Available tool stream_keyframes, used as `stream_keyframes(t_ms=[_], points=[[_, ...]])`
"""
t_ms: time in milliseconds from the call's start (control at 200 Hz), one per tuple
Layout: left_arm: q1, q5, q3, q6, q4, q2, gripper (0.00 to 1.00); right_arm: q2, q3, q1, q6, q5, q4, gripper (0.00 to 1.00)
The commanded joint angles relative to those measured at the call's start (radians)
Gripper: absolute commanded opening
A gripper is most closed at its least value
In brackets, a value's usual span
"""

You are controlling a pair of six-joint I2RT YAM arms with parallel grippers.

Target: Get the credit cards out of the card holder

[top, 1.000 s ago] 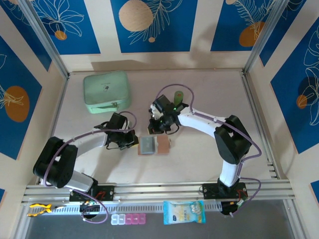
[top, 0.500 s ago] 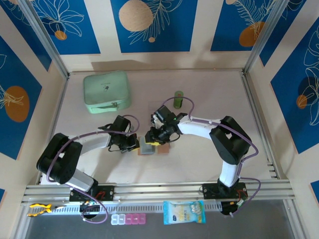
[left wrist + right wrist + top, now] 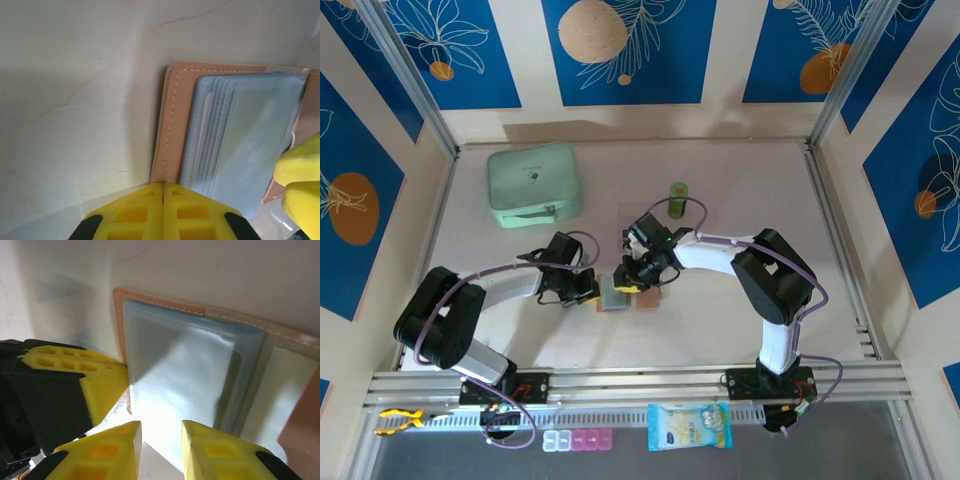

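My left gripper's closed fingers sit on the leather border, short of the top sleeve. I need to open them, take the sleeve's free edge (image 3: 224,145) and turn it over.
The card holder (image 3: 648,297) lies open on the table, tan leather with a stack of frosted clear sleeves (image 3: 185,370) inside. My left gripper (image 3: 592,290) is shut, its tips (image 3: 163,186) pressed on the near left edge of the card holder (image 3: 177,125). My right gripper (image 3: 628,283) hovers low over the sleeves, open, with its jaws a narrow gap apart (image 3: 161,432) and the top sleeve showing between them. The left gripper's yellow fingers (image 3: 100,385) touch the card holder's (image 3: 165,302) edge in the right wrist view. The credit cards are hidden.
A mint-green zip case (image 3: 534,184) sits at the back left. A green cylinder (image 3: 678,192) stands behind the right arm, with a pale flat rectangle (image 3: 632,213) lying next to it. A snack packet (image 3: 689,426) and pill boxes (image 3: 578,439) rest on the front rail.
My right gripper came forward and down from behind the card holder onto its sleeves, and its jaws parted. The left gripper slid slightly right against the card holder's edge and stayed shut.
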Motion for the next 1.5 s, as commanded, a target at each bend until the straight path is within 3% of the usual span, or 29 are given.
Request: stream_keyframes(t_ms=[0,595,740,910,1165,1491], points=[[-0.005,-0.035,0.007,0.011,-0.057,0.018,0.02,-0.002,-0.013,-0.011,-0.004,0.019,-0.052,0.28],[-0.006,-0.029,0.074,0.015,-0.099,-0.031,0.04,-0.028,-0.045,-0.029,-0.021,0.034,-0.057,0.28],[-0.006,0.017,0.093,-0.007,-0.061,-0.063,0.1,-0.028,-0.048,-0.03,-0.02,0.027,-0.052,0.28],[-0.008,0.106,0.071,-0.074,0.055,-0.056,0.24,-0.026,-0.053,-0.031,-0.02,0.018,-0.042,0.28],[-0.038,0.131,0.06,-0.13,0.126,0.0,0.3,-0.032,-0.056,-0.031,-0.019,0.013,-0.033,0.28],[-0.055,0.125,0.065,-0.153,0.127,0.04,0.26,-0.056,-0.076,-0.033,-0.012,0.013,-0.025,0.28]])
